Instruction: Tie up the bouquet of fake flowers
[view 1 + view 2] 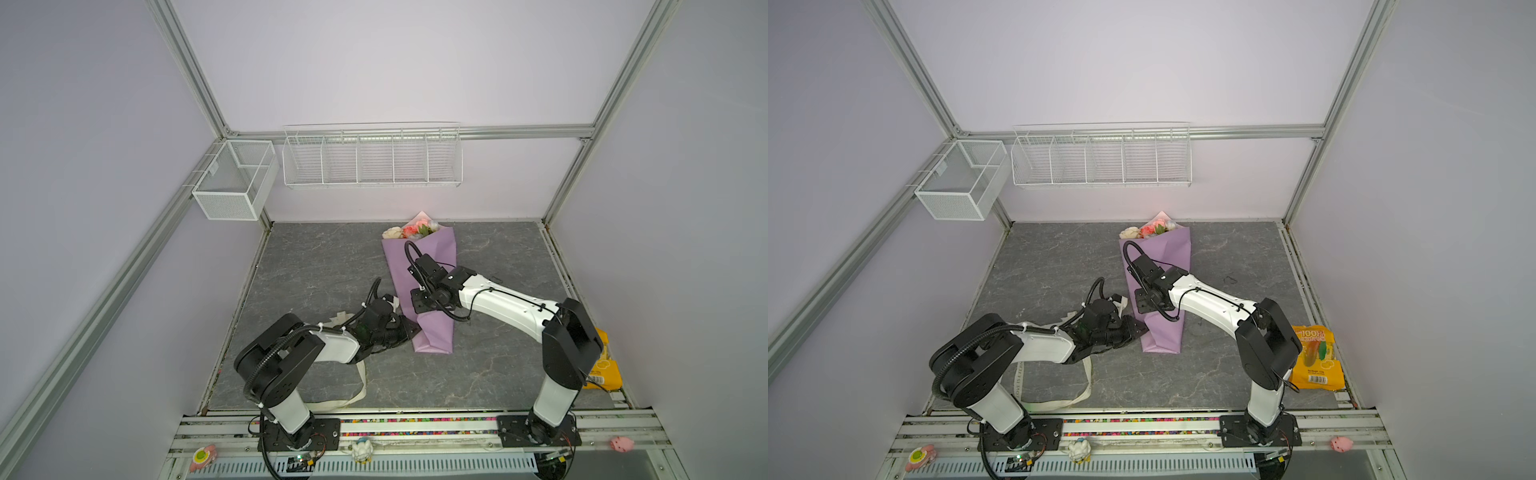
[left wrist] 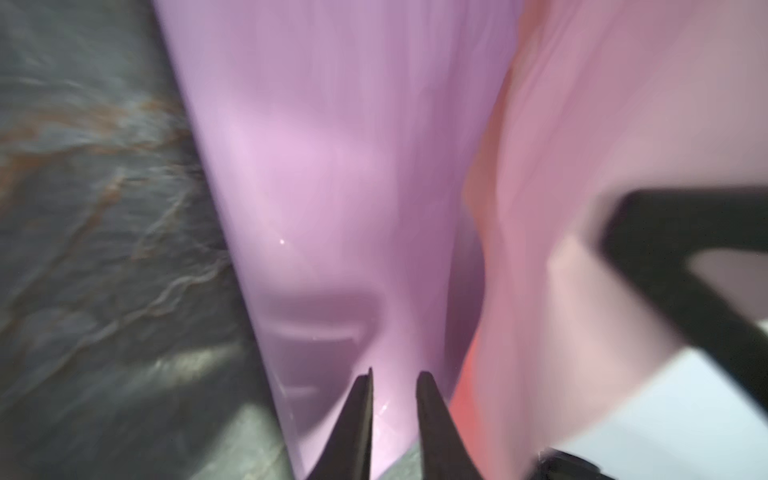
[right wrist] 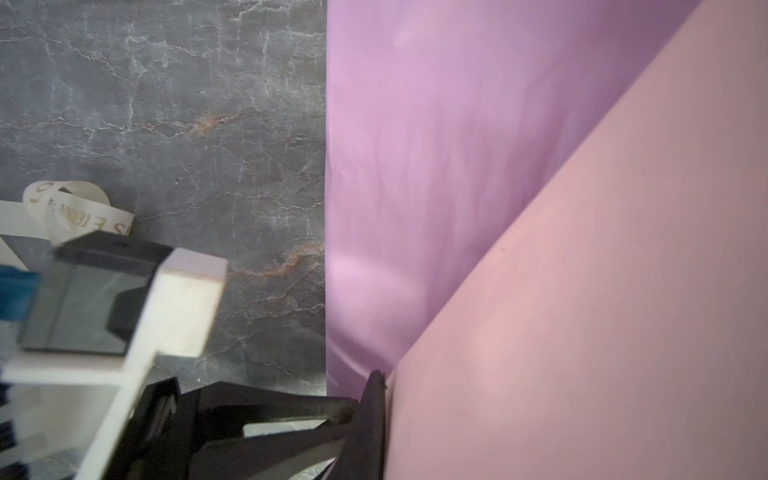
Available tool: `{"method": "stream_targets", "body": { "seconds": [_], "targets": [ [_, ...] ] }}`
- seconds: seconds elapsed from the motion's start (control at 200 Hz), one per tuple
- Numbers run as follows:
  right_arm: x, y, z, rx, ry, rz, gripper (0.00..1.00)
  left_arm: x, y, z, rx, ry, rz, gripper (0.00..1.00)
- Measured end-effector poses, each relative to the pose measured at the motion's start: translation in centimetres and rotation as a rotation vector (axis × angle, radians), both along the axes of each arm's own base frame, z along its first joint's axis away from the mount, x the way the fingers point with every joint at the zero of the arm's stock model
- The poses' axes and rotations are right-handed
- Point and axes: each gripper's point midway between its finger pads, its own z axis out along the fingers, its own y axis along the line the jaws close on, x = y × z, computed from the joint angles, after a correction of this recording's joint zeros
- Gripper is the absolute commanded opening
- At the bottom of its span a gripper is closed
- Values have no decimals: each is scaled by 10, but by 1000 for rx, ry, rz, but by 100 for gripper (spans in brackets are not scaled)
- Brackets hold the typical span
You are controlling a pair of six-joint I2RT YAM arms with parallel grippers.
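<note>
Left gripper's gap beside the pink flap holds only lilac paper; it should take the pink flap's edge (image 2: 464, 392) before the right gripper frees it.
The bouquet of fake flowers (image 1: 432, 266) (image 1: 1163, 266) lies on the grey table in lilac paper, with its blooms (image 1: 415, 228) at the far end. My left gripper (image 1: 411, 330) (image 2: 395, 376) sits low at the wrap's left edge near the stem end. It is open, and only lilac paper (image 2: 332, 166) shows in the narrow gap. My right gripper (image 1: 417, 309) (image 3: 380, 380) is over the middle of the wrap, shut on the edge of the pink inner flap (image 3: 602, 311). That flap hides one of its fingers. A cream printed ribbon (image 1: 361, 374) (image 3: 75, 208) trails beside and under the left arm.
A yellow snack bag (image 1: 1316, 357) lies at the table's right edge behind the right arm. A wire rack (image 1: 372, 158) hangs on the back wall and a mesh box (image 1: 232, 183) on the left wall. Small toys (image 1: 361, 449) sit on the front rail.
</note>
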Motion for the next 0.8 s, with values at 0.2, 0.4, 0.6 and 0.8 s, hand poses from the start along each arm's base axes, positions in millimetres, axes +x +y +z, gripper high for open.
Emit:
{"method": "stream_targets", "body": {
  "seconds": [0.2,0.4,0.6,0.8],
  "targets": [
    [-2,3,-3,10,19,7,12,-7,16,18,-25,-76,26,47],
    [-2,4,-3,27,32,10,12,-5,14,34,-46,-162,3,56],
    [-4,7,-3,45,46,19,13,4,1,45,-47,-208,-37,55],
    [0,6,0,51,38,12,13,13,-13,43,-18,-211,-69,50]
  ]
}}
